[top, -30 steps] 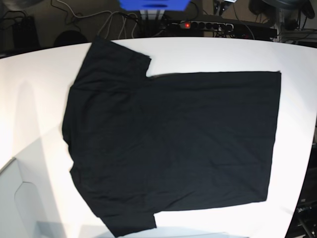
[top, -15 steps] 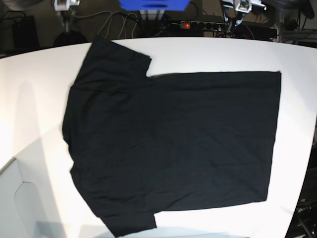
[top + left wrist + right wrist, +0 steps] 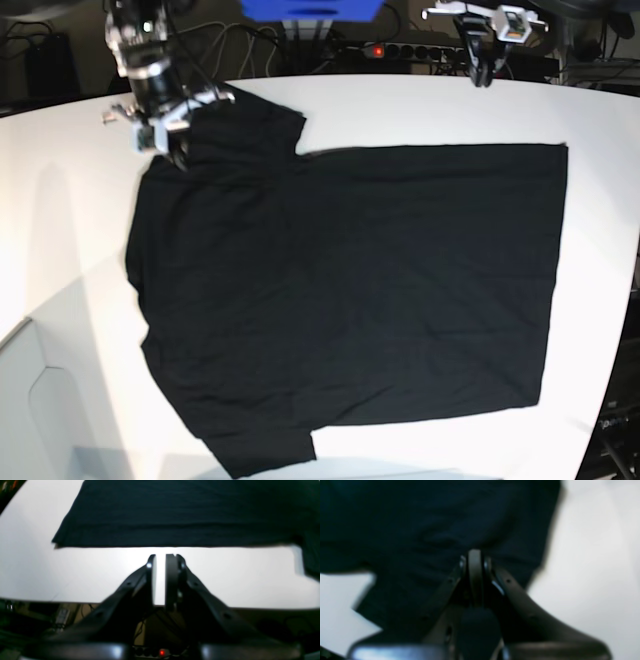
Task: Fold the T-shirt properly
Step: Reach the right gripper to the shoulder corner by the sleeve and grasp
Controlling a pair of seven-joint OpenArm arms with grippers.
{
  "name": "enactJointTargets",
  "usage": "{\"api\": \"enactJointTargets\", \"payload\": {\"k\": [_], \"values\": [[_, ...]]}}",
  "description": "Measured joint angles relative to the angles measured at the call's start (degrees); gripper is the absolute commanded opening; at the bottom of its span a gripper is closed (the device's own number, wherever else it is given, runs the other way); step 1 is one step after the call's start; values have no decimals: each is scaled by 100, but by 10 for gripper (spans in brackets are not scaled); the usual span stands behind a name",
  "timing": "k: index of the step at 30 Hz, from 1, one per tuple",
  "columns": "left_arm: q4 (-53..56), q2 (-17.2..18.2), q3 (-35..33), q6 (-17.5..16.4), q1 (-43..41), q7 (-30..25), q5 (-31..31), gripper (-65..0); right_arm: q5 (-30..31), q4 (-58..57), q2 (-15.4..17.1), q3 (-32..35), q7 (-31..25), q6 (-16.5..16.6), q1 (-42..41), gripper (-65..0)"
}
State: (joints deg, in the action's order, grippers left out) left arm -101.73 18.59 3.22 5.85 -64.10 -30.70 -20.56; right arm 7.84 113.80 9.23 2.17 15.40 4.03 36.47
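Next, my left gripper needs to go to the hem's near corner [image 3: 560,153] [image 3: 57,541] on the black T-shirt and close there.
The black T-shirt [image 3: 350,290] lies spread flat on the white table [image 3: 70,220], sleeves toward the left of the base view and hem toward the right. My right gripper [image 3: 166,148] hangs shut over the far sleeve; in the right wrist view its tips [image 3: 475,553] are pressed together above dark cloth [image 3: 420,530], with nothing between them. My left gripper [image 3: 483,78] hovers above the table's back edge, short of the shirt's far side edge [image 3: 175,510]. Its jaws [image 3: 160,556] stand almost shut with a thin slit and hold nothing.
A power strip [image 3: 420,50] with a red light, loose cables [image 3: 240,45] and a blue object [image 3: 310,8] sit behind the table's back edge. A strip of bare white table [image 3: 75,575] separates the left gripper from the shirt.
Both arms have come into the base view from the back. The right arm dropped over the far sleeve; the left arm reached the table's back edge. The shirt has not moved.
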Motion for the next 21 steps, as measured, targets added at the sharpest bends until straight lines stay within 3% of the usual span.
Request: {"api": "enactJointTargets", "payload": {"k": [3,7,11,15,17,21], "values": [[-28,0,205,-2,28,42,-205,-584,-39,52,-511,-485,1025,743,-522,-598],[-61,-39,472,-4,68,398,-232,-584,-26,103,-1198,-1513,2243,2343,-1320,-504],[-57,-46,525,0,168,525,-251,-584,-57,103,-1611,-2739,3630,3495,-2251,-437],[-66,-238,514,0,323,887,-267,-584,-103,94,-1569,-3926,5386,3517,-3322,-380],[-63,-348,514,2,455,1084,-251,-584,-48,83,-1451,-4266,5998,3515,-3620,-369],[-66,-437,498,-15,675,1388,-245,-584,291,-116,-1222,-4603,6572,3515,-3832,-359]]}}
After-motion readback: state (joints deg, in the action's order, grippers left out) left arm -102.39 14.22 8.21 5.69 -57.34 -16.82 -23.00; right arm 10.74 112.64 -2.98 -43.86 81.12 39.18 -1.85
